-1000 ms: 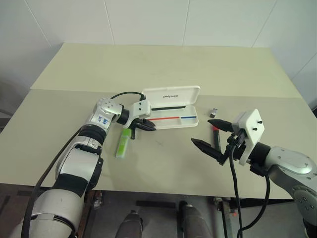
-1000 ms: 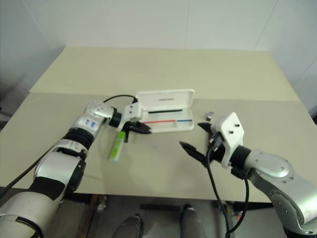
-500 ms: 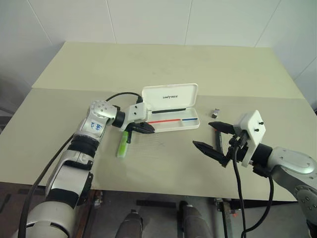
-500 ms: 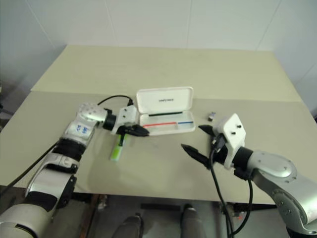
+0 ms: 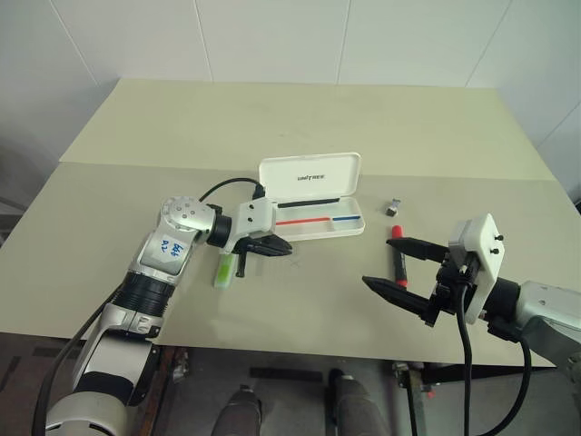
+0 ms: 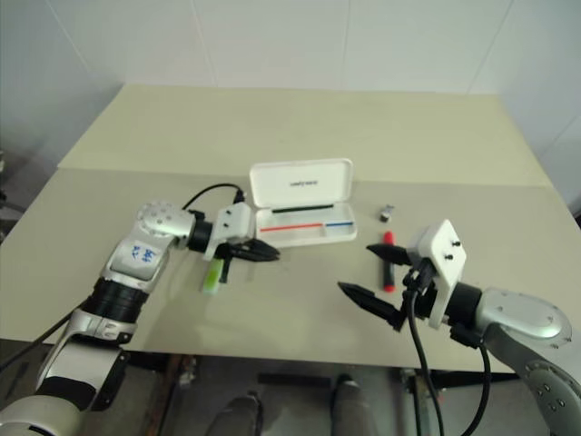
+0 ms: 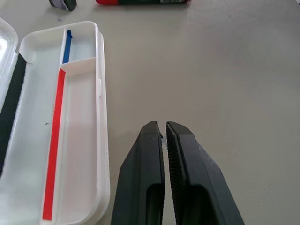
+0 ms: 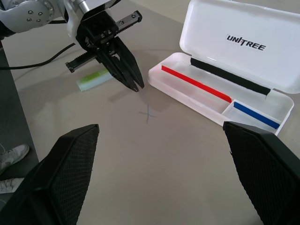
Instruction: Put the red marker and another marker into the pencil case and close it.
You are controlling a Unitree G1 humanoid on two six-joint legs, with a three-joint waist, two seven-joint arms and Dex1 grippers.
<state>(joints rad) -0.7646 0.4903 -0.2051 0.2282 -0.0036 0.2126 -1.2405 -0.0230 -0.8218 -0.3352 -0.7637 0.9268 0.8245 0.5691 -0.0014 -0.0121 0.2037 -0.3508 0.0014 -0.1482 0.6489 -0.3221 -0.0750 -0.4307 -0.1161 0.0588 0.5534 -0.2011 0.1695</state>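
The fingers of my left gripper are closed in front of the pencil case, so they should open, grip the pencil case's front side (image 5: pixel 296 239) and pull it closer.
The white pencil case (image 5: pixel 318 223) lies open mid-table, its UNITREE lid (image 8: pixel 239 42) raised behind a tray with red and blue stripes. My left gripper (image 5: pixel 283 246) is shut and holds nothing; it hovers just in front of the tray's left end, pointing right. The light green marker (image 5: pixel 223 270) lies on the table under that wrist. To the right of the case lies the red marker (image 5: pixel 398 258), with its red cap toward the far side. My right gripper (image 5: pixel 386 264) stands wide open just right of it, one finger crossing over it.
A small dark grey piece (image 5: pixel 393 207) lies right of the case, beyond the red marker. A faint pencilled cross (image 8: pixel 149 114) marks the table in front of the case. The tabletop has a seam behind the case and walls close beyond.
My left gripper has drawn back from the case's left end toward the near edge, still shut. The right gripper slid back and right, uncovering more of the red marker.
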